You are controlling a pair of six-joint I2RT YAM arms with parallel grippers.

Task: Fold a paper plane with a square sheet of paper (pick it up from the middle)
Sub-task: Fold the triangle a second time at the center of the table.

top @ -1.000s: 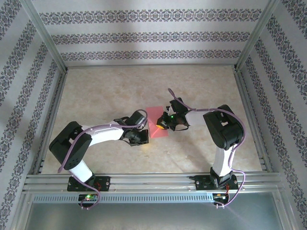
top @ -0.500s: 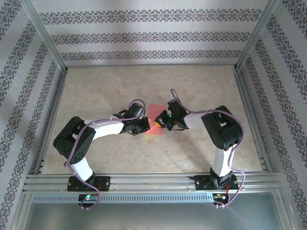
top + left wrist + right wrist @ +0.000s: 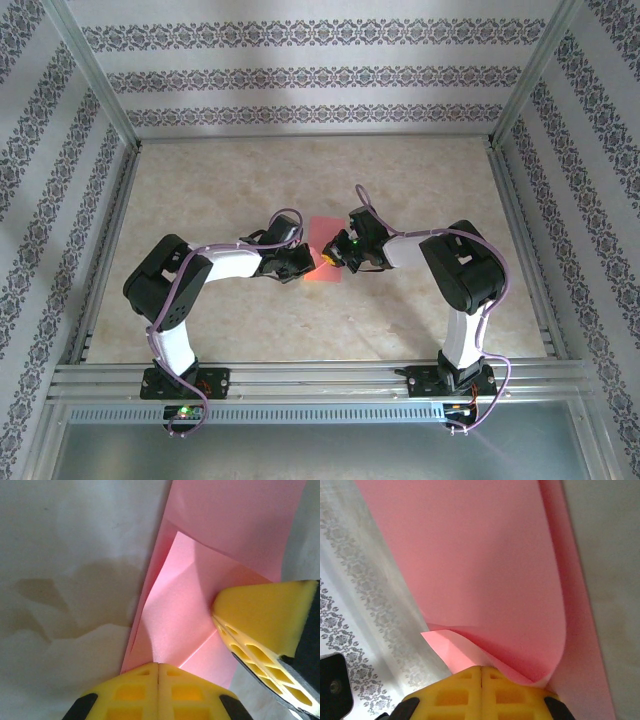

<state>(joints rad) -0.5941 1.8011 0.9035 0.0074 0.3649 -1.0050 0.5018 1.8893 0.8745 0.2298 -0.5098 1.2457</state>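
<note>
I will lift my right gripper clear, as the paper curls up at its shut fingers, then open it and take the flap at its folded edge point(image 3: 201, 646).
The salmon-pink square sheet of paper point(image 3: 325, 231) lies mid-table between both grippers, partly folded. In the left wrist view the paper point(image 3: 175, 605) shows a flap creased over its lower half. My left gripper point(image 3: 303, 265) is shut, its yellow tips point(image 3: 158, 666) resting on the paper's near edge where the creases meet. My right gripper point(image 3: 331, 258) is shut on the paper; one of its fingers point(image 3: 265, 615) sits at the flap's right edge. From the right gripper's tips point(image 3: 481, 669) the paper point(image 3: 485, 565) curls up and over.
The marbled table point(image 3: 250, 180) is fenced by patterned walls and aluminium posts. A metal rail point(image 3: 320, 375) carrying both arm bases runs along the near edge. Bare tabletop lies behind and to either side of the paper.
My left arm has swung away from the front edge and in to the paper's left side, its shut gripper now on the paper. The right gripper has shifted slightly back and left with the paper.
</note>
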